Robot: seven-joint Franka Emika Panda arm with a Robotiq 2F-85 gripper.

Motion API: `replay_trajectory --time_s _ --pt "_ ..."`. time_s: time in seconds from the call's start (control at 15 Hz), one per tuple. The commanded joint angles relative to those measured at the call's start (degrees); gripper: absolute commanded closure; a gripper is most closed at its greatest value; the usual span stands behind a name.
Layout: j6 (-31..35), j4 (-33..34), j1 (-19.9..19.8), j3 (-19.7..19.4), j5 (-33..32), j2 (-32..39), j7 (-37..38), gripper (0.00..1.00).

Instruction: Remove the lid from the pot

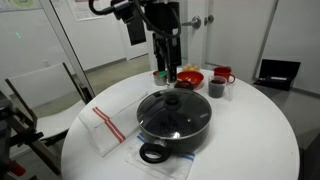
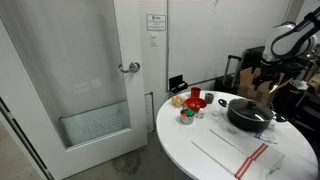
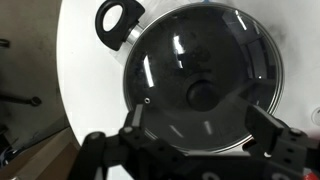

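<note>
The glass lid's black knob (image 1: 172, 100) (image 3: 202, 96) lets my gripper lift the lid, so next I move my gripper down to it and close it there.
The pot (image 1: 176, 131) is wide, shallow and black with loop handles, and sits on the round white table in both exterior views (image 2: 248, 117). The clear glass lid (image 1: 172, 107) with a metal rim and black knob (image 3: 203, 95) rests on the pot. In the wrist view the lid (image 3: 205, 60) fills the frame, with one pot handle (image 3: 121, 18) at top left. My gripper (image 3: 200, 128) is open, hovering above the lid, fingers wide on either side below the knob. In an exterior view the gripper (image 1: 165, 62) hangs above the table behind the pot.
A red bowl (image 1: 189, 77), a small dark cup (image 1: 217, 88), a red mug (image 1: 223, 74) and small jars stand behind the pot. A white cloth with red stripes (image 1: 106, 125) lies beside it. A door (image 2: 90, 70) and a chair (image 1: 40, 90) stand near the table.
</note>
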Motion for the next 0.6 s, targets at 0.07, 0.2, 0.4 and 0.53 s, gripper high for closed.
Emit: replay_trajectory --time_s 0.07,0.2,0.4,0.53 --pt "-1.72 3.8 1.05 0.16 1.82 3.53 -3.11 0.0" --pt "-2.07 4.75 1.08 0.28 2.09 4.83 -3.43 0.0" --pt "-2.86 6.01 0.65 0.57 2.69 6.86 -4.43 0.0" --pt "-3.25 6.9 0.22 0.89 3.3 8.29 -5.54 0.0"
